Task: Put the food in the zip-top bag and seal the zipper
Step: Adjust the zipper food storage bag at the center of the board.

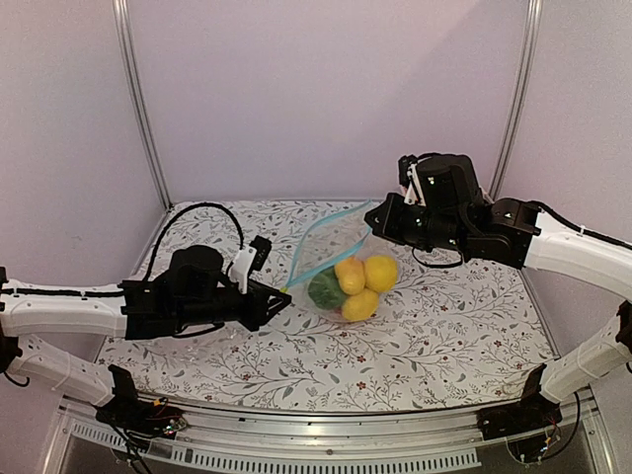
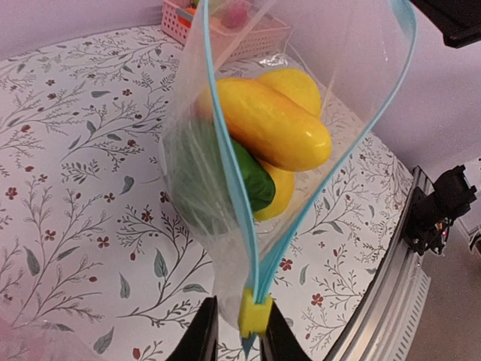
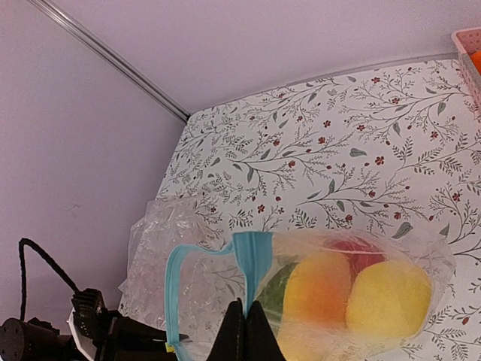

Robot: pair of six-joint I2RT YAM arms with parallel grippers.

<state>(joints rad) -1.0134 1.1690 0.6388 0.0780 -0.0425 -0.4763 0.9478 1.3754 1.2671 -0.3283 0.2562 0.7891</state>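
The robot's right gripper holds the far end of the zipper and the bag's opening gapes, so next the right gripper takes the bag's rim [image 1: 312, 272] near the yellow slider before sealing.
The zip-top bag [image 1: 336, 249] is stretched in the air between my two grippers, with its mouth partly open. Yellow fruit [image 1: 380, 273] and a green piece [image 1: 324, 288] lie inside it. My left gripper [image 1: 281, 294] is shut on the bag's near corner, where a yellow slider [image 2: 254, 312] sits on the zipper [image 2: 234, 188]. My right gripper [image 1: 375, 219] is shut on the far end of the zipper [image 3: 255, 259]. In the right wrist view the bag [image 3: 338, 248] shows orange-yellow fruit [image 3: 319, 289], a red piece [image 3: 361, 252] and a green piece.
A pink lattice basket [image 2: 225, 26] stands behind the bag, and its corner shows in the right wrist view [image 3: 470, 45]. Other crinkled clear plastic [image 3: 154, 248] lies on the floral tablecloth near the left arm. The table's metal front rail [image 2: 391, 301] is close by.
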